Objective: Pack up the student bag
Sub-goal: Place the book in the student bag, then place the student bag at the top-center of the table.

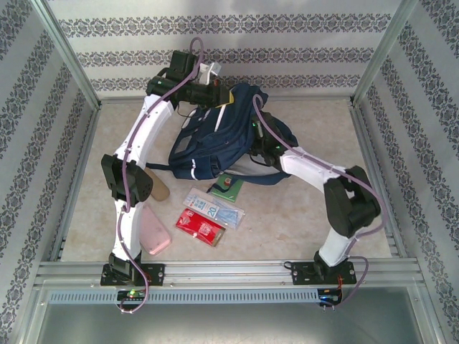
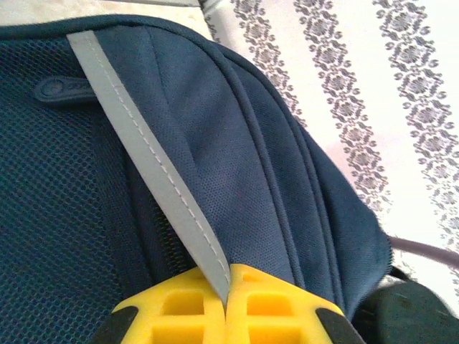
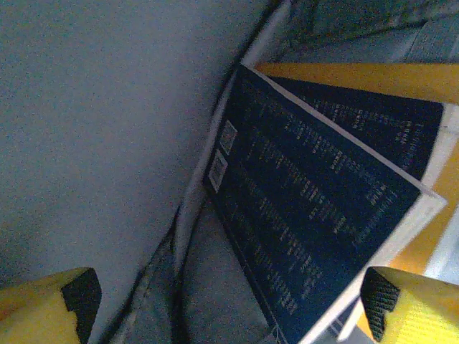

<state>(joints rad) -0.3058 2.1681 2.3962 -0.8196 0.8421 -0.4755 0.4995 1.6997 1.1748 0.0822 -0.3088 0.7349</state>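
Next, I let go of the student bag's grey strip with my left gripper at the table's back edge (image 1: 210, 107) near the patterned wall.
The student bag (image 1: 215, 140), navy with a grey reflective strip (image 2: 143, 150), lies at the back middle of the table. My left gripper (image 2: 228, 287) is shut on that grey strip at the bag's top edge, and the top view has it (image 1: 210, 93) at the bag's far end. My right gripper (image 3: 229, 301) is open and reaches inside the bag, its yellow fingertips (image 3: 401, 301) spread wide. Between and beyond them a dark blue book (image 3: 315, 193) with a yellow and white edge leans against the grey lining. From above, the right gripper (image 1: 260, 137) is sunk into the bag's right side.
In front of the bag lie a green item (image 1: 231, 188), a clear packet with blue print (image 1: 214, 208), a red packet (image 1: 201, 228), a pink case (image 1: 153, 233) and a tan object (image 1: 159, 188). Patterned walls and metal rails enclose the table.
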